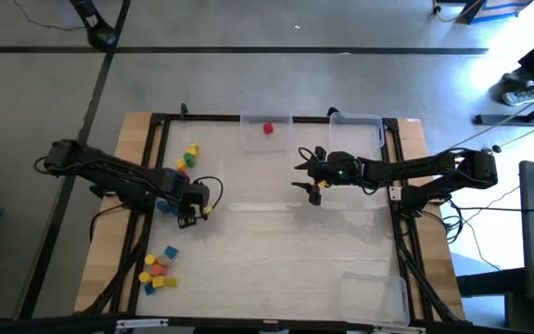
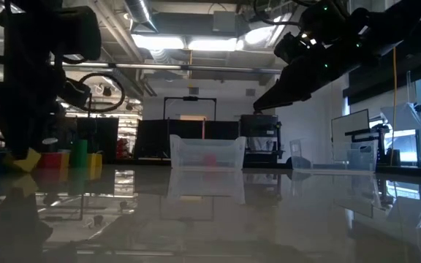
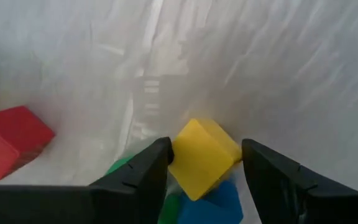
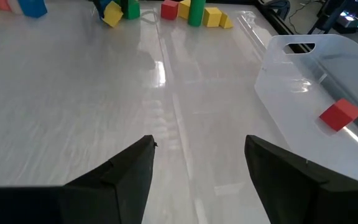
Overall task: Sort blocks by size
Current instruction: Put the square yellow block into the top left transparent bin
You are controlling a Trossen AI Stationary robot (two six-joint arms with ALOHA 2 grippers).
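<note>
The yellow block sits crooked in my left gripper, pinched by its corners, so I should put the block down, open and grip it by its flat sides (image 3: pixel 222 138).
My left gripper (image 1: pixel 196 211) points down at the table's left side, shut on a yellow block (image 3: pixel 201 158). Under it lie a blue block (image 3: pixel 219 205) and a green one (image 3: pixel 122 165), with a red block (image 3: pixel 8 146) off to one side. More blocks lie in a cluster at the far left (image 1: pixel 188 158) and another at the near left (image 1: pixel 158 269). One red block (image 1: pixel 268 128) rests in a clear tray (image 1: pixel 253 139) at the far edge. My right gripper (image 1: pixel 311 176) hangs open above the table right of centre, with nothing between its fingers. My left gripper pinches the yellow block between its two fingers, one finger (image 3: pixel 157 165) on the block's one side (image 3: pixel 178 155) and the other on the opposite side. The fingers come from above, pointing down. The block sits tilted, a corner downward (image 2: pixel 24 162), low over the table. Whether it touches the table I cannot tell.
A second clear tray (image 1: pixel 358 125) stands at the far right and a third (image 1: pixel 374 297) at the near right corner. The middle of the table (image 1: pixel 276 241) is bare. The black frame rails (image 1: pixel 156 130) run along the table's sides.
</note>
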